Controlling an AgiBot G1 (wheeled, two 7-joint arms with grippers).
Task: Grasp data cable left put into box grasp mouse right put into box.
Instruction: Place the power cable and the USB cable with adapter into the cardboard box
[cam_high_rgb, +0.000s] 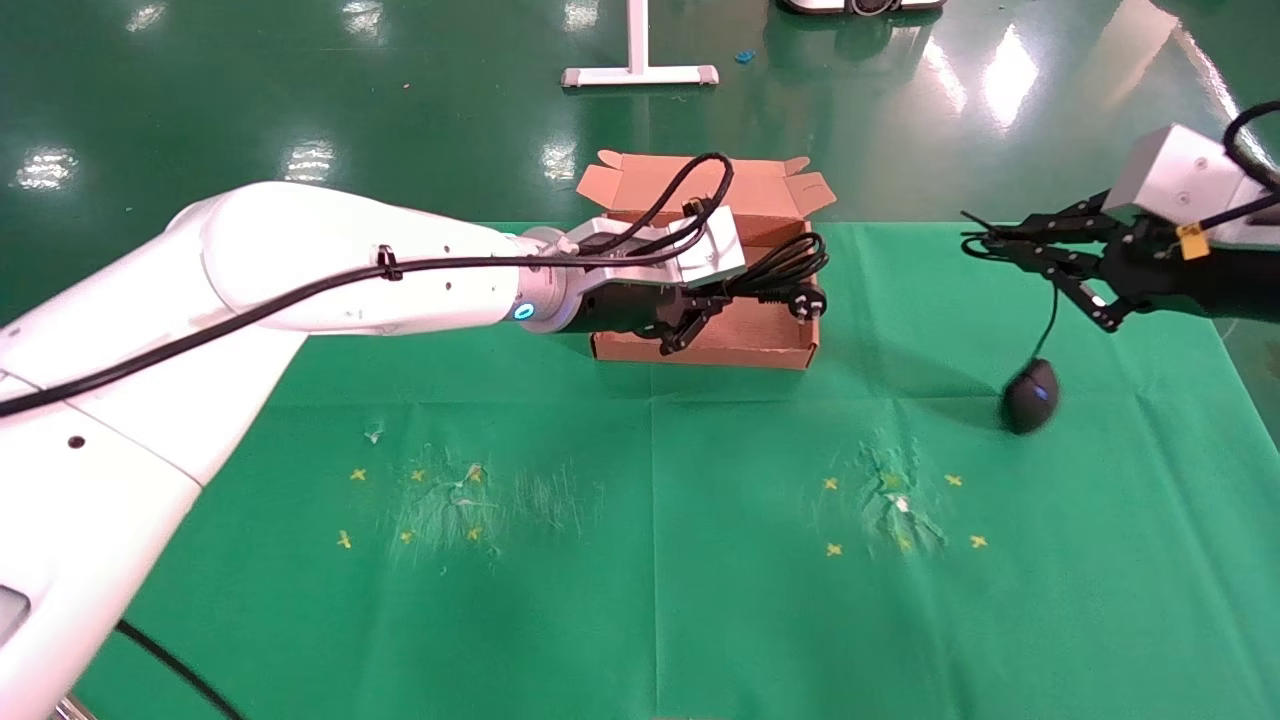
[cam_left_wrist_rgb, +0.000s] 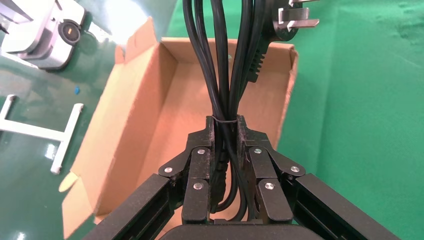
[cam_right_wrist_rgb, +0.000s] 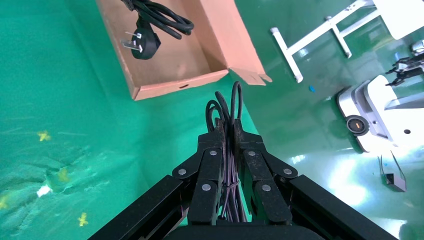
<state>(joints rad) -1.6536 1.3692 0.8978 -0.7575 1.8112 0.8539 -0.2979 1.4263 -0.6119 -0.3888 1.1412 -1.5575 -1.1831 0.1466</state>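
The robot's right gripper needs to set the black mouse down on the middle of the brown cardboard box's bottom (cam_high_rgb: 725, 278). The mouse now dangles near the green cloth.
The brown cardboard box (cam_high_rgb: 740, 352) stands open at the far middle of the green cloth, lid back. My left gripper (cam_high_rgb: 715, 298) is over the box, shut on the looped black power cable (cam_high_rgb: 790, 262); its pronged plug (cam_high_rgb: 806, 303) hangs past the box's right wall. In the left wrist view the left gripper (cam_left_wrist_rgb: 227, 122) clamps the cable bundle (cam_left_wrist_rgb: 225, 65) above the box floor (cam_left_wrist_rgb: 145, 130). My right gripper (cam_high_rgb: 985, 240), raised at the far right, is shut on the mouse's thin cord (cam_right_wrist_rgb: 227, 107). The black mouse (cam_high_rgb: 1030, 395) dangles below it, near the cloth.
Yellow cross marks and scuffed patches lie on the cloth at front left (cam_high_rgb: 415, 510) and front right (cam_high_rgb: 900, 510). A white stand foot (cam_high_rgb: 640, 75) is on the green floor behind the box. The table's right edge runs near my right arm.
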